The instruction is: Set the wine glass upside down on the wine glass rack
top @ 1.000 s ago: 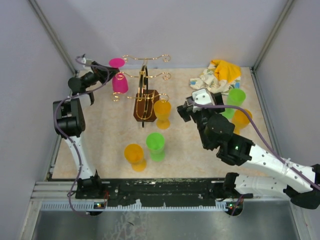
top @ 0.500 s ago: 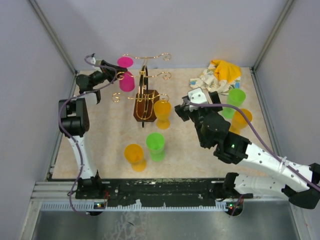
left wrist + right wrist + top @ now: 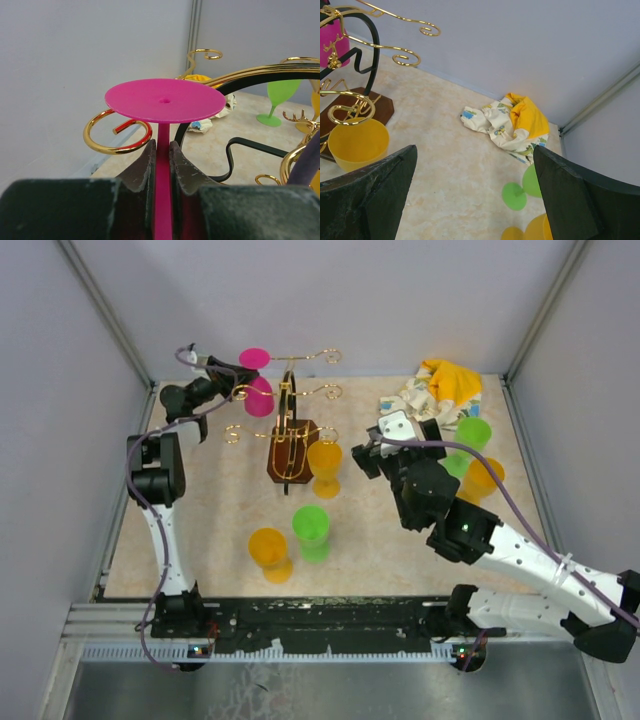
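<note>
My left gripper has the pink wine glass. It will release the glass on the rearmost curled gold hook [image 3: 239, 380] [image 3: 120, 132] next to my left gripper.
My left gripper [image 3: 232, 376] is shut on the stem of a pink wine glass [image 3: 258, 390], held upside down with its round foot on top. In the left wrist view the pink foot [image 3: 165, 99] sits just above a curled gold hook [image 3: 116, 136], and my fingers [image 3: 141, 165] pinch the stem. The wine glass rack [image 3: 290, 430] is gold wire with a dark arch on a brown wooden base, at the middle back. My right gripper [image 3: 378, 447] is open and empty, right of the rack.
An orange glass [image 3: 324, 466] stands by the rack base. A green glass [image 3: 312, 531] and an orange glass [image 3: 269, 552] stand nearer the front. A green glass [image 3: 470, 436] and an orange glass [image 3: 483, 477] stand at the right. A crumpled cloth [image 3: 436, 388] lies back right.
My left gripper has carried the pink glass to the right, closer to the rack's hook arms. The right arm has shifted slightly.
</note>
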### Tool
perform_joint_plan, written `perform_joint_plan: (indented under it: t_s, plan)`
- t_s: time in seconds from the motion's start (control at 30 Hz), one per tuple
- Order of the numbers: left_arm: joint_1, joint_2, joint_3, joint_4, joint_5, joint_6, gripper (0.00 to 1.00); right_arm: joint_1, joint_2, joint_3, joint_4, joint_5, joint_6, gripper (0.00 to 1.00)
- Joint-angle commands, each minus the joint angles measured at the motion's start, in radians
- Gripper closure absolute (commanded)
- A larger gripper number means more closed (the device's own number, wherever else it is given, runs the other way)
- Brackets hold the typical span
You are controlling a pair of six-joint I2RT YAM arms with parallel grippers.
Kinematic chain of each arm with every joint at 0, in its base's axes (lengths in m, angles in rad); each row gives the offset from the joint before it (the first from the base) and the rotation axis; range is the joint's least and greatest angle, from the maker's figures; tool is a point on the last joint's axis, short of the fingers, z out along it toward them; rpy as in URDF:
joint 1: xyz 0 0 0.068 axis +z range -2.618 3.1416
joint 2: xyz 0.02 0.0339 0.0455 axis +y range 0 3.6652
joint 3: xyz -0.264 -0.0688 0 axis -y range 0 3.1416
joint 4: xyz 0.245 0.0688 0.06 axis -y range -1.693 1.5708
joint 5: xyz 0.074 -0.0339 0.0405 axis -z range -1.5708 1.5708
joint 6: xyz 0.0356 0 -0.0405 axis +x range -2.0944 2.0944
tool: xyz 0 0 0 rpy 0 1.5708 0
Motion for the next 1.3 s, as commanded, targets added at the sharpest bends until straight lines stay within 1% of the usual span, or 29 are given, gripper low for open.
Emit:
perform_joint_plan:
  t_s: [0.0,0.27,0.6,0.77,1.27]
  plan:
    - [-0.01,0.021,0.048,0.014,-0.008,0.0,1.0,-0.021,0.011,0.051,0.012,-0.025,0.014,0.01]
    - [-0.022,0.048,0.079,-0.03,-0.045,0.041,1.0,-0.035,0.019,0.05,0.008,-0.038,0.021,0.01]
    - [-0.03,0.056,0.073,-0.067,-0.14,0.105,1.0,-0.045,0.024,0.043,0.004,-0.055,0.036,0.01]
    - [-0.028,0.038,0.043,-0.071,-0.182,0.135,1.0,-0.049,0.027,0.038,0.007,-0.062,0.04,0.01]
    - [0.006,-0.081,-0.116,-0.031,-0.209,0.182,1.0,-0.05,0.011,0.036,-0.014,-0.072,0.057,0.01]
